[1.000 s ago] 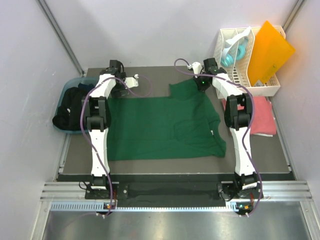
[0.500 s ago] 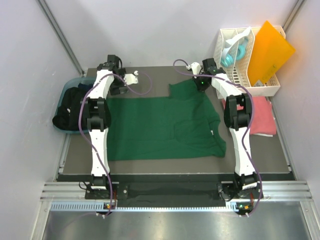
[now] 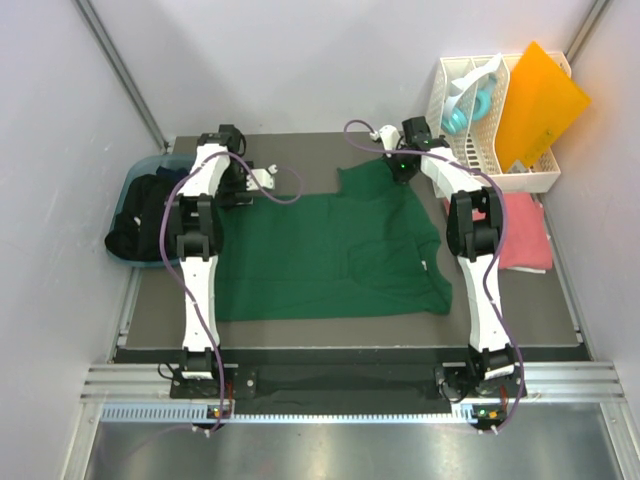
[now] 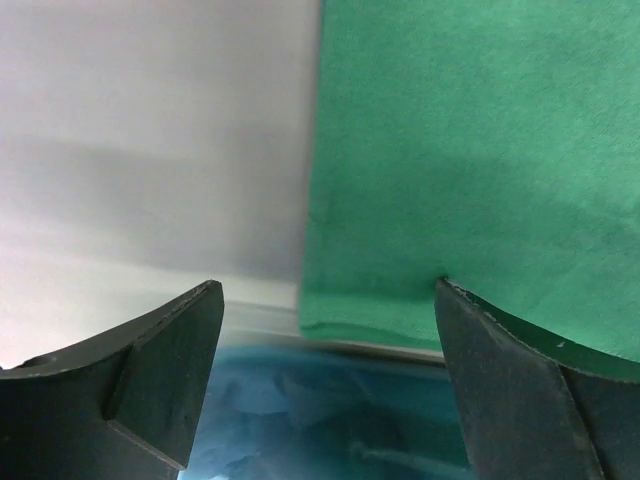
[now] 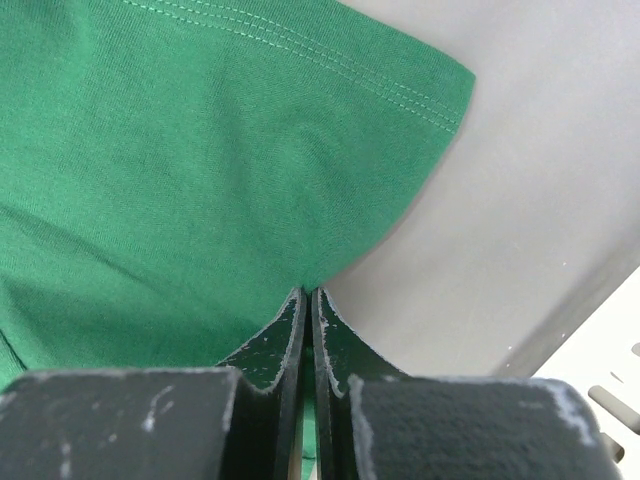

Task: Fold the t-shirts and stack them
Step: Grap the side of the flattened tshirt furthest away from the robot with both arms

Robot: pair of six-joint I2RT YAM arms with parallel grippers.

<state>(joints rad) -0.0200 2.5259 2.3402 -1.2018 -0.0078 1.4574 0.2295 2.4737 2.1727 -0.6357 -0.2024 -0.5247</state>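
The dark green t-shirt's corner lies loose under my open left gripper, which should pinch the cloth just inside (image 4: 380, 280) that corner before both grippers fold.
The dark green t-shirt (image 3: 320, 250) lies spread flat on the grey table. My right gripper (image 3: 402, 168) is at its far right sleeve. In the right wrist view the gripper (image 5: 308, 300) is shut on the sleeve cloth (image 5: 200, 170), with a green sliver pinched between the fingers. My left gripper (image 3: 232, 188) hovers at the shirt's far left corner. In the left wrist view it (image 4: 330, 380) is open and empty, with the shirt corner (image 4: 460, 180) just beyond the fingertips. A coral pink t-shirt (image 3: 525, 235) lies at the right. Black shirts (image 3: 140, 215) sit in a blue bin.
A white slotted rack (image 3: 490, 120) stands at the far right with an orange plastic sheet (image 3: 540, 95) leaning in it. The blue bin (image 3: 135, 180) sits off the table's left edge and shows under the left gripper (image 4: 330, 420). White walls close in both sides.
My left gripper has moved a little nearer, down to the shirt's far left corner. My right gripper has stayed shut on the sleeve, barely shifting.
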